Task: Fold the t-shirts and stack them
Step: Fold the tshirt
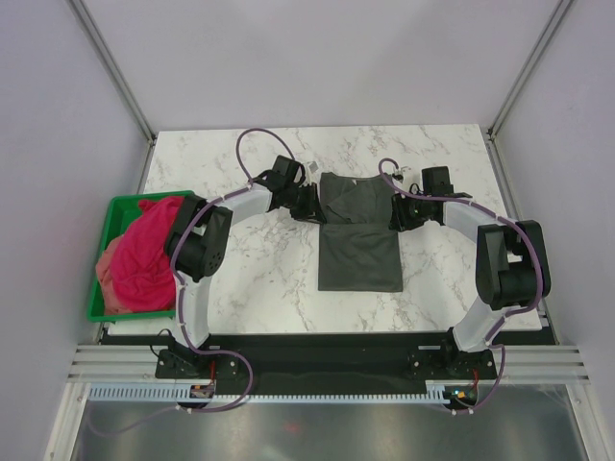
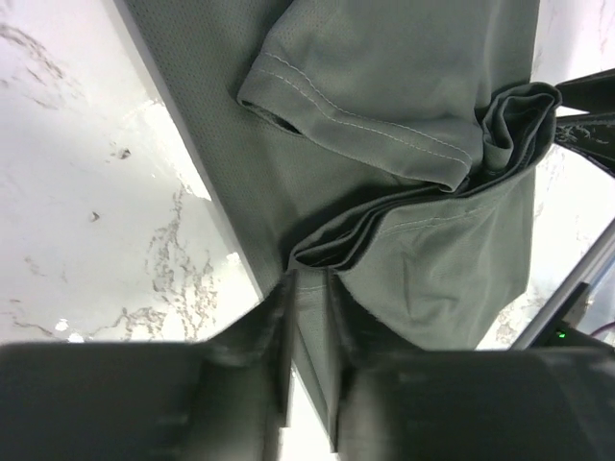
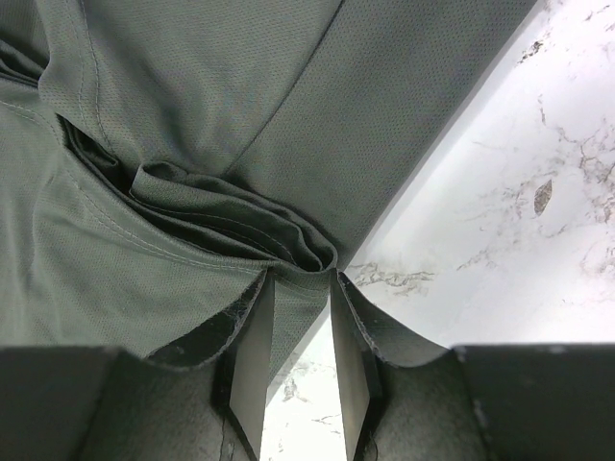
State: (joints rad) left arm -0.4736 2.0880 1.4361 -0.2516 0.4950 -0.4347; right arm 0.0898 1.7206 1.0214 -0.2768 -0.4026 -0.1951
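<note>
Next, my left gripper opens and pinches the hem's outer corner (image 2: 297, 259) to straighten the grey shirt's hem, because the hem gapes in a loose fold at that gripper.
The dark charcoal grey t-shirt (image 1: 358, 230) lies in the middle of the marble table, its near part folded away from me and its far part flat. My left gripper (image 1: 309, 205) is shut on its left edge; in the left wrist view (image 2: 309, 288) bunched cloth (image 2: 404, 115) fills the frame. My right gripper (image 1: 396, 213) is shut on its right edge; in the right wrist view (image 3: 300, 280) folds of the shirt (image 3: 173, 115) are pinched between the fingers. The magenta-pink t-shirt (image 1: 149, 252) is heaped in the bin, with the salmon-pink t-shirt (image 1: 109, 293) under it.
A green plastic bin (image 1: 123, 209) stands at the table's left edge. The marble table (image 1: 259, 279) shows on both sides of the grey shirt. Metal frame posts (image 1: 115, 67) rise at the far corners.
</note>
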